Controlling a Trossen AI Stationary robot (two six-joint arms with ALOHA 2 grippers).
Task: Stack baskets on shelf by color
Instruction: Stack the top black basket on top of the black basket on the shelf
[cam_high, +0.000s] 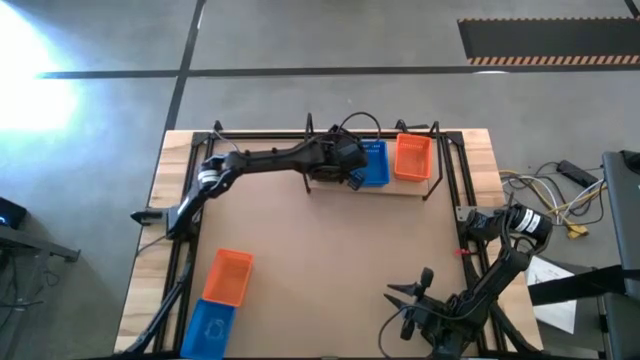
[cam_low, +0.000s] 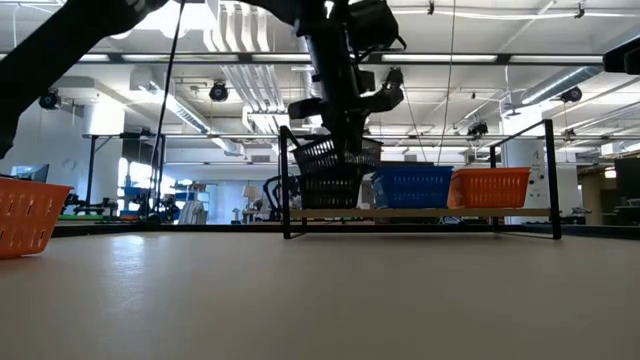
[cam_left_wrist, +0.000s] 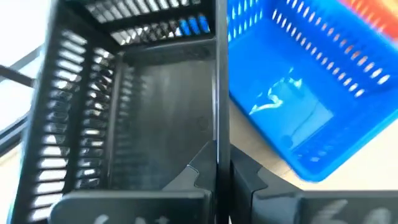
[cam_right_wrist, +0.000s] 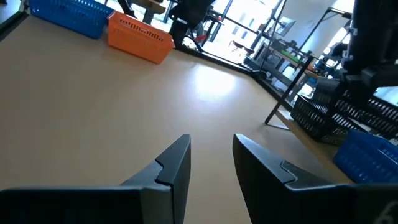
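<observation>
My left gripper will let go of the upper black basket, which hangs tilted by its rim above the lower black basket (cam_low: 328, 192), and then push it level with closed fingers.
My left gripper (cam_high: 349, 170) reaches over the shelf (cam_high: 432, 192) at the table's far edge and is shut on a black basket (cam_low: 338, 154). That basket hangs tilted just above a second black basket (cam_low: 330, 188) in the shelf's left place. A blue basket (cam_low: 412, 186) rests on the board in the middle place and an orange basket (cam_low: 490, 187) in the right place. Another orange basket (cam_high: 229, 275) and another blue basket (cam_high: 208, 326) sit on the table near its near left corner. My right gripper (cam_high: 410, 296) waits open near the near right corner. My left gripper (cam_left_wrist: 219, 163) pinches the black basket's side wall (cam_left_wrist: 217, 124), the one facing the blue basket (cam_left_wrist: 298, 106), at its rim. One finger is inside the basket and one outside, and they come from above. The basket hangs tilted below the fingers, over the lower black basket.
The shelf's thin black wire frame (cam_low: 550, 180) rises at its ends around the baskets. The middle of the tabletop (cam_high: 330, 250) is bare brown board. Black arm frames (cam_high: 180, 250) run along the left and right edges.
</observation>
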